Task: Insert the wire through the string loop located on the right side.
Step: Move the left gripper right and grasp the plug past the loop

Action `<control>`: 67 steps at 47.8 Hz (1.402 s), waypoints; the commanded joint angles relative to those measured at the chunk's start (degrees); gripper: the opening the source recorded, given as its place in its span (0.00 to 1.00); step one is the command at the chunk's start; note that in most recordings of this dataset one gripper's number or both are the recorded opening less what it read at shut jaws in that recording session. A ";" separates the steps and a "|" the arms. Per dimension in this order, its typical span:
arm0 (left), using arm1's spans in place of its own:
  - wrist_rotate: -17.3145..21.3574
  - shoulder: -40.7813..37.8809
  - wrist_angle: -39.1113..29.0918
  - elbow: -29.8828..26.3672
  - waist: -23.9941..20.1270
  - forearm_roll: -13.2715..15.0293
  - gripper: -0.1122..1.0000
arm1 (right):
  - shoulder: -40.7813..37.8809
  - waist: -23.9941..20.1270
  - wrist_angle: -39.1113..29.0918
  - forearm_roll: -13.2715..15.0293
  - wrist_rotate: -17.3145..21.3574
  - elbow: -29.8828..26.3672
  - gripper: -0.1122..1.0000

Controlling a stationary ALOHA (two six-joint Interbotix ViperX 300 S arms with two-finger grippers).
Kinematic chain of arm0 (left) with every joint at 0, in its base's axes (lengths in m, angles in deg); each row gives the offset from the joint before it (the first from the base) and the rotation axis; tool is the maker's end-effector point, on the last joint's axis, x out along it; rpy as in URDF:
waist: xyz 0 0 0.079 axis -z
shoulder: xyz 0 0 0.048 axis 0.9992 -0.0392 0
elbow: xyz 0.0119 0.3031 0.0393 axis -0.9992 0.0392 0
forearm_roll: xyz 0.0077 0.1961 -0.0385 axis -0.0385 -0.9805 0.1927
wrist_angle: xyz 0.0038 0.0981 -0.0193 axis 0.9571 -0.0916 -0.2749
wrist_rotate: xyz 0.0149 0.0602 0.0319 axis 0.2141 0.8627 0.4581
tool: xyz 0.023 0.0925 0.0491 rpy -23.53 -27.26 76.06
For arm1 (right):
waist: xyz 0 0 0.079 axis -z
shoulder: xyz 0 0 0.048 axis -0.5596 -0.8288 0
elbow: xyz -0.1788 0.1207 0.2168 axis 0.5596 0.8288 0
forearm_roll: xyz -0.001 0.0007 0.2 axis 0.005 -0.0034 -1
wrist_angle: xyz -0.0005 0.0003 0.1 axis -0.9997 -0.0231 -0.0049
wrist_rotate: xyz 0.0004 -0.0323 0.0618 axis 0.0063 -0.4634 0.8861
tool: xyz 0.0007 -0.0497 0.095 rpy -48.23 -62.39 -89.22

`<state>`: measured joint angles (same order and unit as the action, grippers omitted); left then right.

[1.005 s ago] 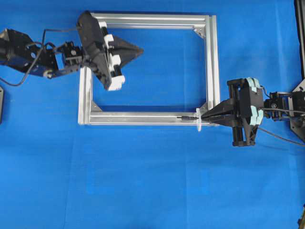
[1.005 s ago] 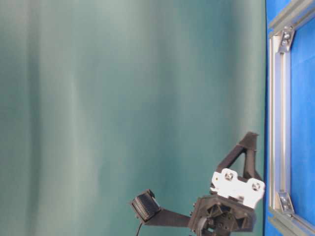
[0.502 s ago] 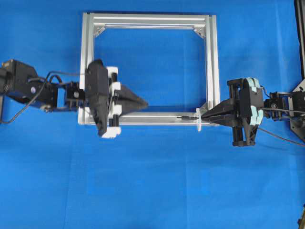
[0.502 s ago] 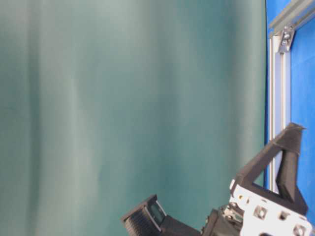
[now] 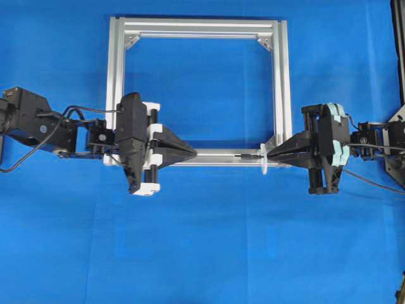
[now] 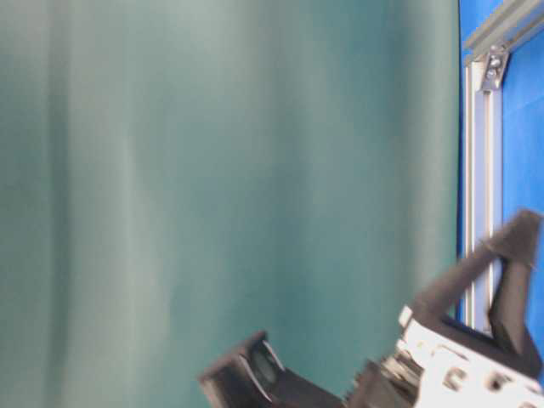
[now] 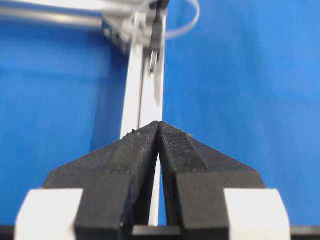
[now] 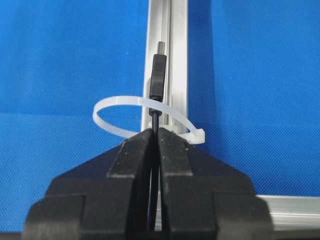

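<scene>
Next, my left gripper grips the plug's black body [image 5: 247, 156] [image 7: 157, 37], behind its metal tip, where the plug sticks out of the white cable-tie loop.
My right gripper [image 5: 271, 154] [image 8: 155, 131] is shut on the wire just behind its black plug [image 8: 157, 75]. The plug [image 5: 248, 154] lies along the frame's bottom bar [image 5: 215, 155], metal tip pointing left. It reaches past the white cable-tie loop [image 8: 117, 106] [image 5: 263, 162], which is fixed to that bar near the right corner. My left gripper [image 5: 193, 152] [image 7: 159, 123] is shut and empty. It hovers over the same bar, pointing right at the plug [image 7: 155, 40] and the cable-tie loop [image 7: 189, 20], a short gap away. The table-level view shows only the left gripper [image 6: 527, 223], blurred.
The silver square frame [image 5: 281, 82] lies flat on the blue cloth, with brackets in its corners. Arm cables trail off at the left edge [image 5: 19, 161] and the right edge [image 5: 373, 180]. A green backdrop fills most of the table-level view.
My left arm has swung from the frame's upper left down to the bottom bar and now points at the plug. The right gripper and the wire have not moved.
</scene>
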<state>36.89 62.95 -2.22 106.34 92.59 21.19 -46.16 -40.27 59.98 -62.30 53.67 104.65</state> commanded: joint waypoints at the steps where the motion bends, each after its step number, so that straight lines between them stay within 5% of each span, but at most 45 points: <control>1: 0.09 0.09 0.09 -3.16 0.18 -0.18 0.12 | 0.26 0.09 0.53 -0.18 0.00 -0.97 0.06; 26: 1.05 -8.00 -11.07 -21.97 -1.67 -0.18 0.11 | 0.26 0.18 0.35 -0.18 -0.09 -0.97 0.06; 54: 1.14 -8.44 -11.34 -22.32 -2.29 -0.18 0.12 | 0.26 0.09 0.35 -0.18 -0.09 -0.97 0.06; 59: 1.14 -8.53 -11.69 -22.32 -2.29 -0.18 0.27 | 0.26 0.09 0.35 -0.18 -0.09 -0.97 0.06; 67: 1.05 -8.44 -11.87 -22.24 -2.29 -0.18 0.73 | 0.26 0.09 0.35 -0.18 -0.09 -0.97 0.06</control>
<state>37.85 53.37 -14.35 84.98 90.48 21.19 -46.16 -40.27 59.98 -62.30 53.67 104.65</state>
